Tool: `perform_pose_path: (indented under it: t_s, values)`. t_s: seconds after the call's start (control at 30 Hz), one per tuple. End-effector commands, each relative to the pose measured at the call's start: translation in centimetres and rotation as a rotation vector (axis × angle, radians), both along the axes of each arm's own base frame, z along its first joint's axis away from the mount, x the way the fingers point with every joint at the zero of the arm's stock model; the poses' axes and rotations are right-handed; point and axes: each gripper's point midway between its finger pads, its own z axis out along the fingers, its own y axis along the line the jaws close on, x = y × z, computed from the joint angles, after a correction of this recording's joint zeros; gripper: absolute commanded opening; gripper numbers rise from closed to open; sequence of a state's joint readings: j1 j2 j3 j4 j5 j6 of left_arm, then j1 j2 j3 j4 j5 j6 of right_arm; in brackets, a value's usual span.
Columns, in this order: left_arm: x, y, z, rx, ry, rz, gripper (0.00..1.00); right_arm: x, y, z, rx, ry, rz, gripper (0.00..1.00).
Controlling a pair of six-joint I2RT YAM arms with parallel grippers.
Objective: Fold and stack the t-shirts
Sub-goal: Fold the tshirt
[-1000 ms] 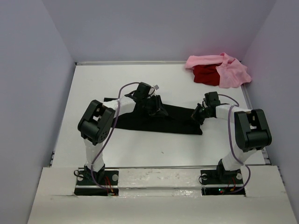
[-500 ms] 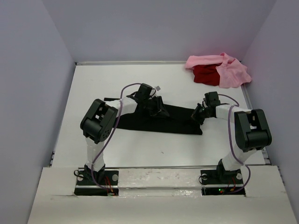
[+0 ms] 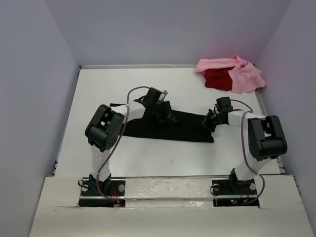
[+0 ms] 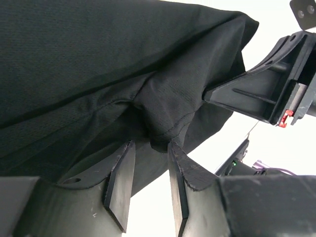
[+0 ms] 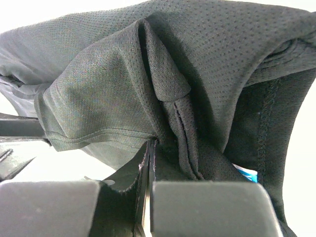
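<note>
My right gripper is pinching a gathered fold inward of the end of the black t-shirt, so it should open and take the black t-shirt nearer its near corner [image 3: 212, 140].
The black t-shirt [image 3: 183, 129] lies folded into a long strip across the middle of the white table [image 3: 148, 163]. My left gripper [image 3: 166, 115] is low over the strip's middle. In the left wrist view the left gripper [image 4: 149, 144] has its jaws parted, with bright table showing between them and a puckered fold of black cloth [image 4: 163, 123] at the tips. My right gripper [image 3: 209, 122] is at the strip's right end; close up, the right gripper [image 5: 150, 143] is shut on a gathered fold of the black shirt [image 5: 118, 94]. The pink t-shirt [image 3: 244, 76] and red t-shirt [image 3: 217, 79] lie crumpled together at the far right corner.
Pale walls enclose the table on the left [image 3: 39, 98], back [image 3: 163, 29] and right [image 3: 296, 89]. Both arm bases [image 3: 101, 190] stand on the near ledge. A small light label [image 3: 167, 92] shows by the left wrist.
The left arm's elbow has shifted slightly and its jaws stand a little wider. The right arm and the shirts have not moved.
</note>
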State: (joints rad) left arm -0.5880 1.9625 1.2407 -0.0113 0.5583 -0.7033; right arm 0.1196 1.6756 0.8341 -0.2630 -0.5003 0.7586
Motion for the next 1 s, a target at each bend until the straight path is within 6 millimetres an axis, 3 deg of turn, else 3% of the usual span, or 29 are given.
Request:
perform_pose_path:
  t_s: [0.0,0.43,0.63,0.8,0.97]
  values:
    - [0.9,-0.7,1.0,-0.004,-0.033,-0.011,0.42,0.7,0.2,1.4,-0.010,-0.051,0.014,0.00]
    - [2.9,-2.7,1.0,-0.059,-0.049,-0.019,0.41,0.2,0.2,2.1,-0.007,-0.061,0.020,0.00]
    - [2.8,-2.8,1.5,-0.062,-0.059,-0.018,0.28,-0.1,0.1,2.0,-0.009,-0.055,0.019,0.00]
    - [2.5,-2.6,1.7,-0.062,-0.055,-0.020,0.05,-0.2,0.1,1.8,-0.008,-0.048,0.019,0.00]
    - [2.3,-2.3,1.4,-0.051,-0.055,-0.017,0.03,-0.9,0.4,2.6,0.015,-0.040,0.020,0.00]
